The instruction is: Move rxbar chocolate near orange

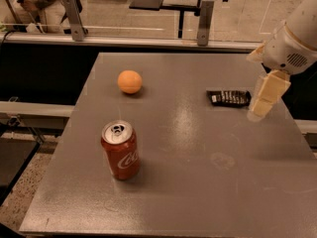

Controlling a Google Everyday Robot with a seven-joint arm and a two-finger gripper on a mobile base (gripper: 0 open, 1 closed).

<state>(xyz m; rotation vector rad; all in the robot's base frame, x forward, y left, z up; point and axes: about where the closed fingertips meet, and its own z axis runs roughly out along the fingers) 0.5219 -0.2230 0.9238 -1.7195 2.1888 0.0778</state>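
My gripper is to close on the middle of the rxbar chocolate (pixel 231 99), as the rxbar chocolate should move over near the orange.
The rxbar chocolate (pixel 229 97), a flat black-wrapped bar, lies on the right side of the grey table (pixel 198 192). The orange (pixel 130 82) sits on the table's left part, far from the bar. My gripper (pixel 259 110) hangs from the white arm at the right edge of the view. It is just right of the bar's right end and slightly above the table. It holds nothing that I can see.
A red soda can (pixel 120 150) stands upright on the front left of the table, below the orange. A metal rail with glass panels (pixel 148 38) runs behind the table's far edge. The table's right edge is close to the gripper.
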